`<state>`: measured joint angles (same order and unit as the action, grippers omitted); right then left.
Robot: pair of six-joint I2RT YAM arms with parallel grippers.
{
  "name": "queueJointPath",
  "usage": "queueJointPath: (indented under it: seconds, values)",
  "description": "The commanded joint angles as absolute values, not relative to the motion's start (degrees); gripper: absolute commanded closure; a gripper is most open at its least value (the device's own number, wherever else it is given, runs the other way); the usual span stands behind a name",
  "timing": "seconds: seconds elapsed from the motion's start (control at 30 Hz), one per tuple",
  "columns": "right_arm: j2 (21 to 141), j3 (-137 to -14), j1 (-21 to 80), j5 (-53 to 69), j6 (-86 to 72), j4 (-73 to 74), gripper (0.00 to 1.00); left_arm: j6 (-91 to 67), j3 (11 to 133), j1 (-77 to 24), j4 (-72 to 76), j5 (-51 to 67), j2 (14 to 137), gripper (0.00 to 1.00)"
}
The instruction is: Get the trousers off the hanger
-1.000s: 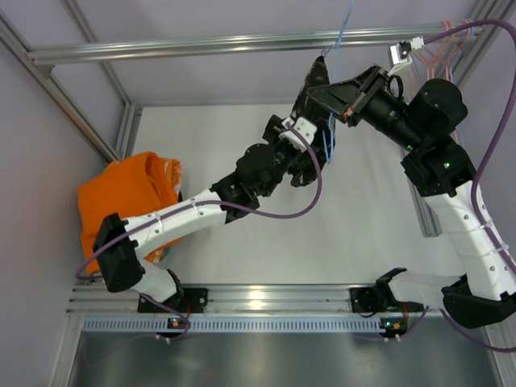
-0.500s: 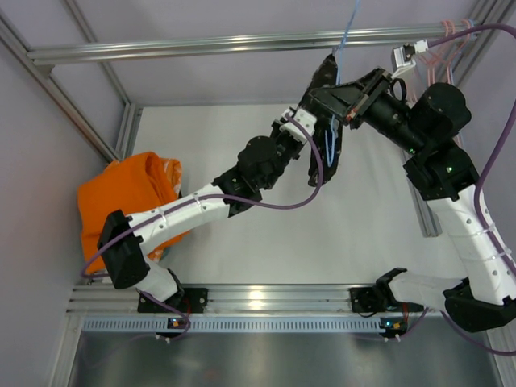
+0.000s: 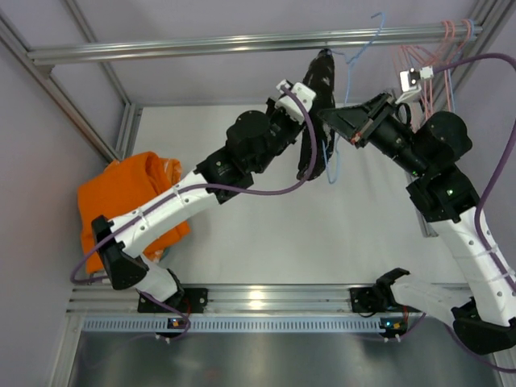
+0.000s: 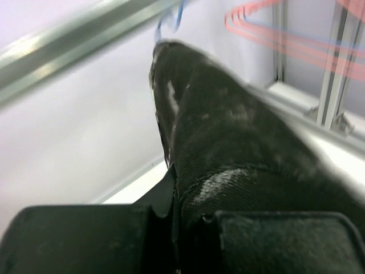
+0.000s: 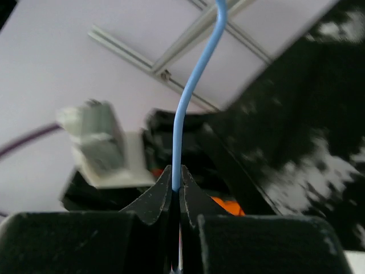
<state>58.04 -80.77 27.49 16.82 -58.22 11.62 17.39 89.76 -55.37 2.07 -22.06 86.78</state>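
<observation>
My left gripper needs to put the black trousers down on top of the bright orange garment point(image 3: 139, 203) that lies on the table. The trousers now hang just under the top rail.
The black, white-speckled trousers point(image 3: 322, 81) hang in a bunch just under the top rail, partly over the light blue hanger point(image 3: 333, 153). The hanger's hook point(image 3: 369, 32) sticks up near the rail. My left gripper point(image 3: 311, 103) is shut on the trousers' fabric point(image 4: 239, 148), which fills the left wrist view, and its jaws point(image 4: 177, 197) pinch a fold. To the right, my right gripper point(image 3: 337, 121) is shut on the hanger's thin blue wire point(image 5: 188, 103), with its tips point(image 5: 176, 184) closed on it. The trousers point(image 5: 308, 108) lie just to the left of that wire.
A bright orange garment point(image 3: 129, 201) lies in a heap at the table's left side. Pink wire hangers point(image 3: 435, 48) hang at the rail's point(image 3: 201, 44) right end near the frame post. Aluminium frame posts stand on both sides.
My left gripper has shut on the trousers and pulled them up and to the left, towards the rail. The right gripper has moved a little right with the hanger, and the hook has swung right.
</observation>
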Motion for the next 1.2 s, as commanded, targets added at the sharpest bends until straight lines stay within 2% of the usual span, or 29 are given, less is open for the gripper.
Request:
queueJointPath:
  seconds: [0.0,0.63,0.97,1.17]
  values:
    - [57.13,-76.65,25.93,21.0,-54.49,10.9,1.0,14.5,98.87,-54.84,8.53,-21.62,80.77,1.0]
    - [52.65,-58.37,22.24,23.91,-44.13,14.15,1.0,11.16,130.85,-54.49,4.57,-18.28,88.33,1.0]
    - [49.14,-53.62,22.15,23.29,-37.89,19.33,1.0,16.78,134.03,-53.88,10.11,-20.83,87.98,1.0]
    - [46.14,-51.68,22.24,24.43,-32.97,22.32,1.0,16.0,132.02,-48.88,10.02,-21.62,84.56,1.0]
